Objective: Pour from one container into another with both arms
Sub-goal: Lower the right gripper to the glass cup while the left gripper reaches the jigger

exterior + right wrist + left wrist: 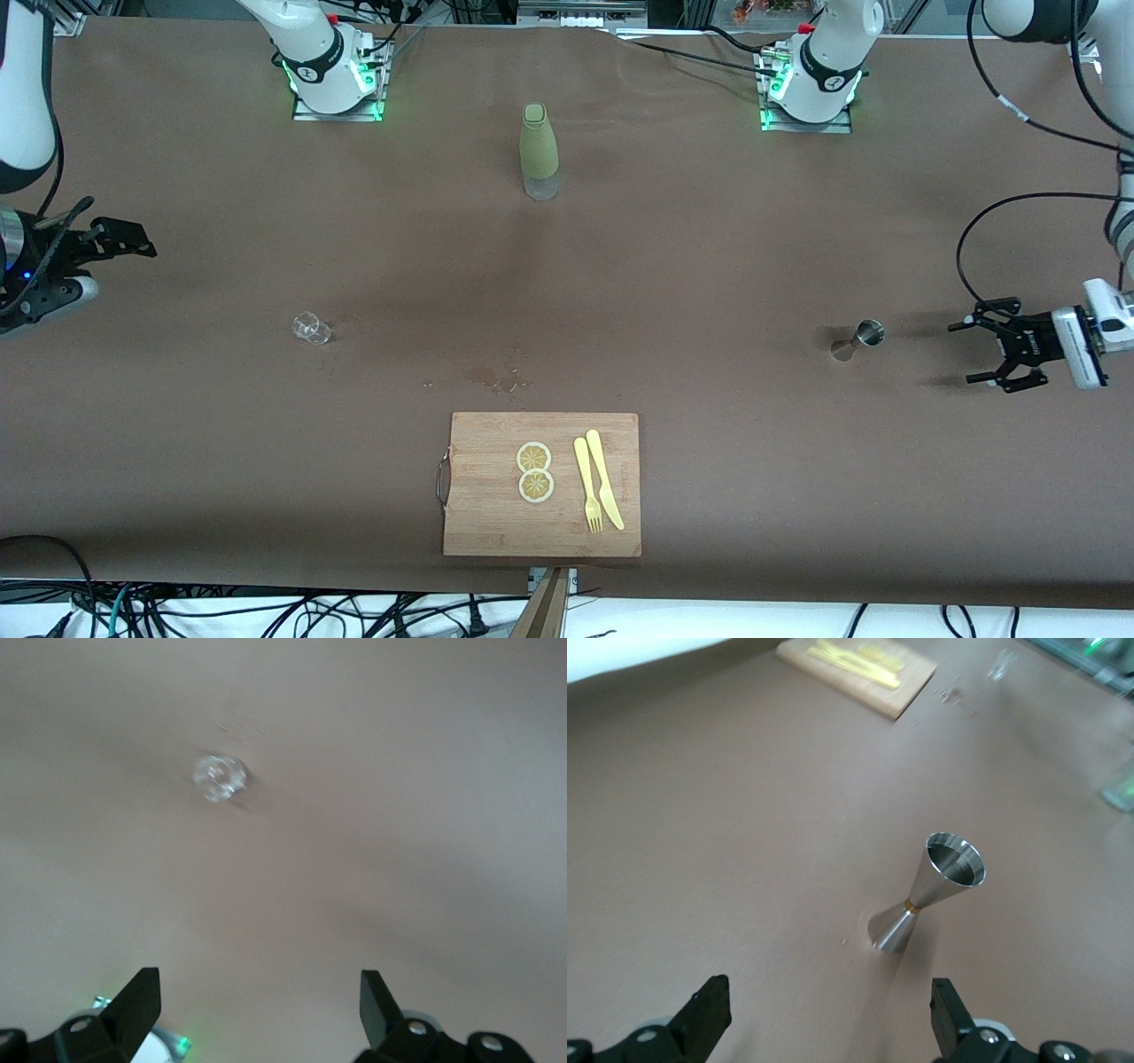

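The robot's left gripper needs to next close on the narrow middle [854, 342] [912, 906] of the steel jigger, between the jigger's round rim and its base.
The tiny clear glass cup [311, 329] [219, 778] stands on the brown table toward the right arm's end. My right gripper [142, 241] [257, 1001] hovers open and empty over the table edge at that end, well short of the cup. The steel jigger [861, 338] [935, 890] stands upright toward the left arm's end, its round rim up. My left gripper [970, 352] [831, 1010] is open and empty beside the jigger, a short gap away, fingers pointing at it.
An olive-green bottle [539, 152] stands mid-table between the arm bases. A wooden cutting board [496, 523] with lemon slices, a yellow fork and a knife lies near the front camera. Small wet spots [500, 379] mark the cloth just above the board.
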Motion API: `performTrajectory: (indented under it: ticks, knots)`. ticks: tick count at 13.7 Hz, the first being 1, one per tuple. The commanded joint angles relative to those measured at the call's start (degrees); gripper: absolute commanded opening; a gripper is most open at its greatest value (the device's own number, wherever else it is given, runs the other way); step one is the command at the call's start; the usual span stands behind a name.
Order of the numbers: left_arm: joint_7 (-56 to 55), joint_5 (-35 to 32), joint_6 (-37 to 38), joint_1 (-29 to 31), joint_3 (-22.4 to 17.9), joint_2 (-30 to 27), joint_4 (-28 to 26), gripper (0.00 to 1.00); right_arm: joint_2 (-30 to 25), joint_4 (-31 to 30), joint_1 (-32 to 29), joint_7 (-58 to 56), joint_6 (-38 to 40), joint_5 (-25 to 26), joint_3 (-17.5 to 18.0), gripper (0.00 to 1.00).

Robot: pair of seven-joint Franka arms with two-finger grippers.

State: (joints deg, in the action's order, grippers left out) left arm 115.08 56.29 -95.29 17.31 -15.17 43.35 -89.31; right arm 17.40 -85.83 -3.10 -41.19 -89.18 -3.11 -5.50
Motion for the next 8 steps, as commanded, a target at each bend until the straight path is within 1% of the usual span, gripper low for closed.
performTrajectory:
  ticks: [1,3,5,7,8]
  knots:
    - [9.3,4.7,3.3,0.6,0.4,3.8,2.0,1.00,3.4,-1.1,-3.6,-14.7,-3.3,-8.5,0.3,1.00]
    - [14.4,6.9,5.9,0.6,1.0,5.9,1.8,1.00,7.8,-2.1,-6.4,-27.3,-5.0,-17.3,0.3,1.00]
    - [19.5,8.1,6.8,0.5,2.2,7.7,1.5,1.00,12.8,-2.2,-8.5,-40.4,-6.0,-25.4,0.3,1.00]
    - [24.2,9.2,7.3,0.2,2.9,9.2,1.5,1.00,16.8,-2.2,-9.6,-51.5,-5.7,-31.2,0.3,1.00]
    - [25.5,9.2,7.7,-0.1,3.0,9.8,1.5,1.00,18.4,-2.2,-9.7,-55.6,-5.4,-33.1,0.3,1.00]
